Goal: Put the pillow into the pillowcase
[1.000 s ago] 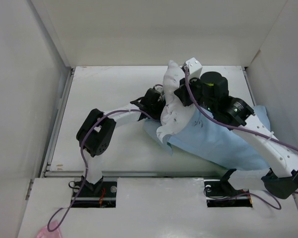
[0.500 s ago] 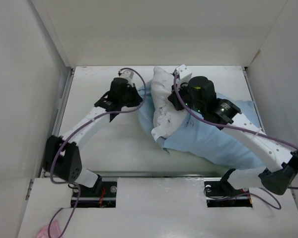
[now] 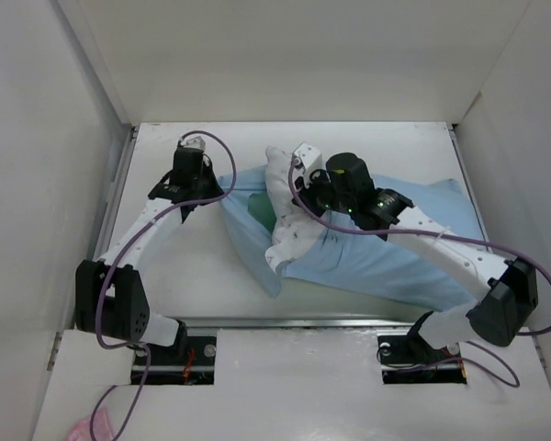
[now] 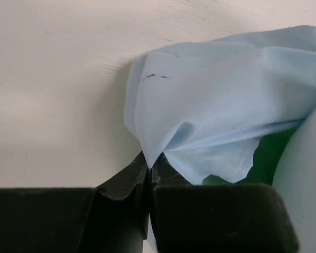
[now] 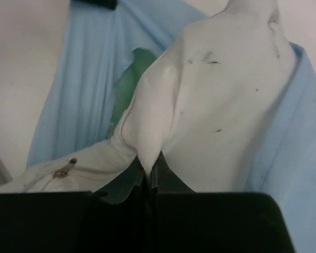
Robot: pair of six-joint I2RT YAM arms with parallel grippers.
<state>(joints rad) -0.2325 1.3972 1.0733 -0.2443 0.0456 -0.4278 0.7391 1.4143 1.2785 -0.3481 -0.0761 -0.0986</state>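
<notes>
With the pillow's far corner outside the pillowcase, my left gripper needs to draw the pillowcase's edge over it while my right gripper retakes the pillow (image 5: 111, 150) near its zipper.
The light blue pillowcase (image 3: 386, 262) lies wrinkled across the table's right half, with its teal-green inner face (image 3: 257, 204) showing at the open left end. The white pillow (image 3: 285, 220) sticks out of that opening, partly inside. My left gripper (image 3: 220, 182) is shut on the pillowcase's left edge; in the left wrist view the blue cloth (image 4: 221, 95) comes to a pinch between the fingertips of the gripper (image 4: 149, 161). My right gripper (image 3: 300, 197) is shut on a fold of the pillow (image 5: 226, 105), which the right wrist view shows pinched in the gripper (image 5: 150, 166).
White walls close in the table (image 3: 184, 266) on the left, back and right. A metal rail (image 3: 110, 211) runs down the left side. A pink scrap (image 3: 78, 430) lies on the near ledge at bottom left, and purple cables trail along both arms.
My left arm swung out to the back left, shut on the pillowcase edge and drew it leftward. My right gripper carried the pillow left and lower, toward the opening.
</notes>
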